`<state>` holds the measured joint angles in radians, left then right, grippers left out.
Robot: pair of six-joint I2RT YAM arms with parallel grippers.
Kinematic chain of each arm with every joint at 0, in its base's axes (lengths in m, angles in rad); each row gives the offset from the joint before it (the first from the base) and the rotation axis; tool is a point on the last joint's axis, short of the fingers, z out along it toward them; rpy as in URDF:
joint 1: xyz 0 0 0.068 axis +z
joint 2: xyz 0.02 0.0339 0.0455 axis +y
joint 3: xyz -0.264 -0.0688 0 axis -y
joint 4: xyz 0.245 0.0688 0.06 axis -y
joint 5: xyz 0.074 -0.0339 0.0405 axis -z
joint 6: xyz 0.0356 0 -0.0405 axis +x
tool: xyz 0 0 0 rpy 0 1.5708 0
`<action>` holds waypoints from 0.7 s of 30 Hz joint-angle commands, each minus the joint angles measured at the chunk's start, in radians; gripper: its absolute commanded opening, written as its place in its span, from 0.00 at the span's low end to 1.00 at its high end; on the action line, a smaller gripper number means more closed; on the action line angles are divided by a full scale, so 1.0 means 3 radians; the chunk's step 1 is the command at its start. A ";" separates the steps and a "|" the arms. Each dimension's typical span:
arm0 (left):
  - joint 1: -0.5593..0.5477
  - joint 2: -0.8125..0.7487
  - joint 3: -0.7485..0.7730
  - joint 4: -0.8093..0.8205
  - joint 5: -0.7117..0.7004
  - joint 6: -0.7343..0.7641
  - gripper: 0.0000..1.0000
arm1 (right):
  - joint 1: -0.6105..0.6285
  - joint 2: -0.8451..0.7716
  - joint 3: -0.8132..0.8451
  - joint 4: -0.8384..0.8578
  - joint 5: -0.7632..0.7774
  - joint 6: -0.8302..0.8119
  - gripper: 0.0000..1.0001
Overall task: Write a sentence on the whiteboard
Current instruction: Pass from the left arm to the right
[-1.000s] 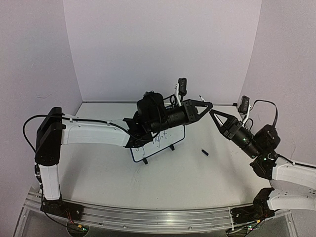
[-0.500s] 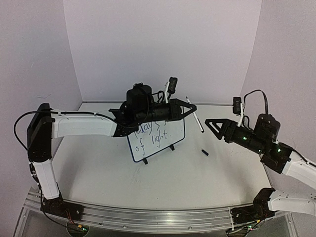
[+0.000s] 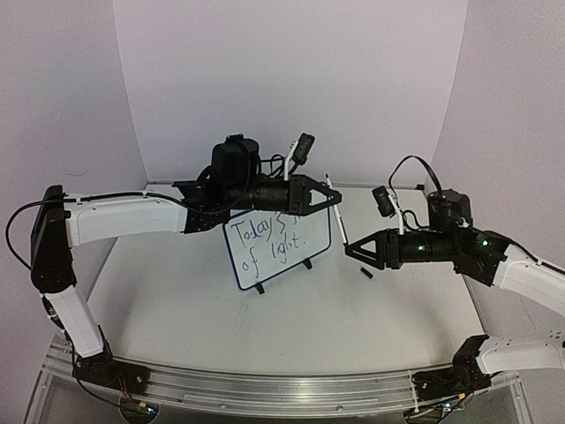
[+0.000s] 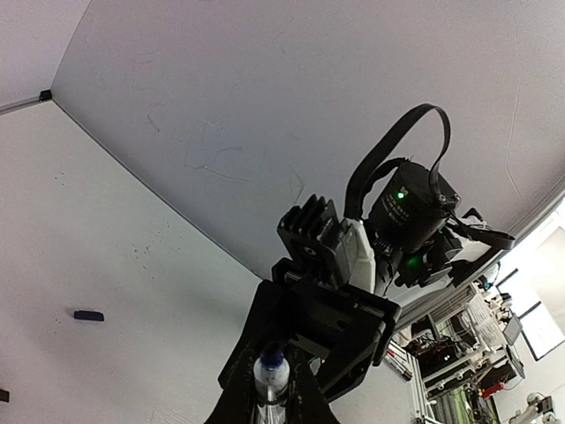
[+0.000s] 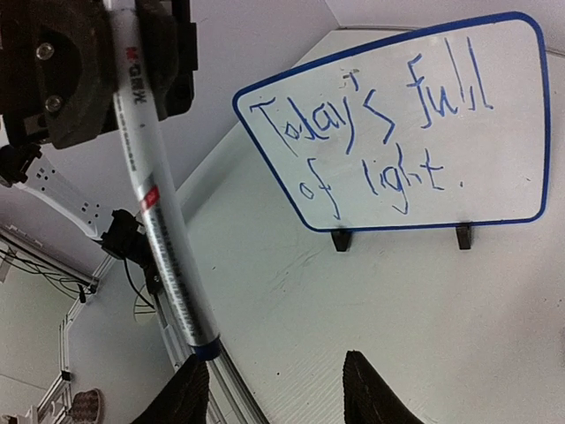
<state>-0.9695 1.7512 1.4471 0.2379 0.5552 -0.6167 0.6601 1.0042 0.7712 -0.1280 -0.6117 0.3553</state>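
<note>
The marker pen is held by my left gripper close to its tip, so next my right gripper grasps the pen's lower end (image 3: 344,238) while my left gripper regrips lower.
The whiteboard (image 3: 315,235) stands on its clip feet mid-table, facing front. The sentence (image 3: 267,240) "Today's full of light." runs over two lines, clear in the right wrist view (image 5: 380,132) on the board (image 5: 503,190). My left gripper (image 3: 334,201) hovers above the board's right end, shut on the white marker pen (image 3: 340,225), which is held tip up. In the left wrist view the pen (image 4: 271,375) sits between my fingers. My right gripper (image 3: 353,251) is open just right of the pen; in its own view (image 5: 278,393) the pen (image 5: 154,203) ends by its left finger.
The dark pen cap (image 3: 365,273) lies on the table right of the board, also in the left wrist view (image 4: 88,315). Lilac walls close in the back and both sides. An aluminium rail (image 3: 265,389) runs along the near edge.
My left arm has drawn back left and up with the pen, uncovering the board's writing. My right gripper has swung down and left, close to the pen.
</note>
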 commanded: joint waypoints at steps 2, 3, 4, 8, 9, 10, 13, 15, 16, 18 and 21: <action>-0.0005 -0.0065 0.0136 -0.0119 0.0077 0.0082 0.00 | 0.0021 0.0067 0.0226 0.0210 -0.0342 -0.0061 0.48; -0.0005 -0.0057 0.0136 -0.0122 0.0074 0.0082 0.00 | 0.0026 0.0094 0.0245 0.0220 -0.0397 -0.0059 0.48; -0.0005 -0.0064 0.0132 -0.0127 0.0061 0.0082 0.00 | 0.0040 0.0135 0.0272 0.0222 -0.0441 -0.0061 0.48; -0.0005 -0.0074 0.0126 -0.0123 0.0084 0.0080 0.00 | 0.0073 0.0196 0.0300 0.0234 -0.0439 -0.0089 0.44; -0.0005 -0.0069 0.0119 -0.0110 0.0087 0.0070 0.00 | 0.0089 0.0221 0.0305 0.0260 -0.0448 -0.0088 0.40; -0.0005 -0.0068 0.0114 -0.0098 0.0092 0.0056 0.00 | 0.0096 0.0234 0.0310 0.0290 -0.0454 -0.0087 0.37; -0.0005 -0.0047 0.0106 -0.0066 0.0125 0.0017 0.00 | 0.0130 0.0292 0.0332 0.0353 -0.0454 -0.0085 0.20; -0.0005 -0.0041 0.0088 -0.0032 0.0144 -0.0020 0.00 | 0.0144 0.0308 0.0329 0.0398 -0.0445 -0.0080 0.11; -0.0005 -0.0039 0.0072 -0.0007 0.0157 -0.0036 0.00 | 0.0150 0.0306 0.0322 0.0398 -0.0427 -0.0076 0.04; -0.0005 -0.0030 0.0056 0.0007 0.0174 -0.0054 0.00 | 0.0156 0.0278 0.0292 0.0540 -0.0359 -0.0052 0.00; -0.0005 -0.0028 -0.0002 0.0027 0.0195 -0.0085 0.18 | 0.0157 0.0165 0.0179 0.0761 -0.0161 0.0037 0.00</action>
<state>-0.9665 1.7515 1.4471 0.2062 0.5903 -0.6312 0.7010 1.0954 0.8272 -0.0456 -0.7185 0.3386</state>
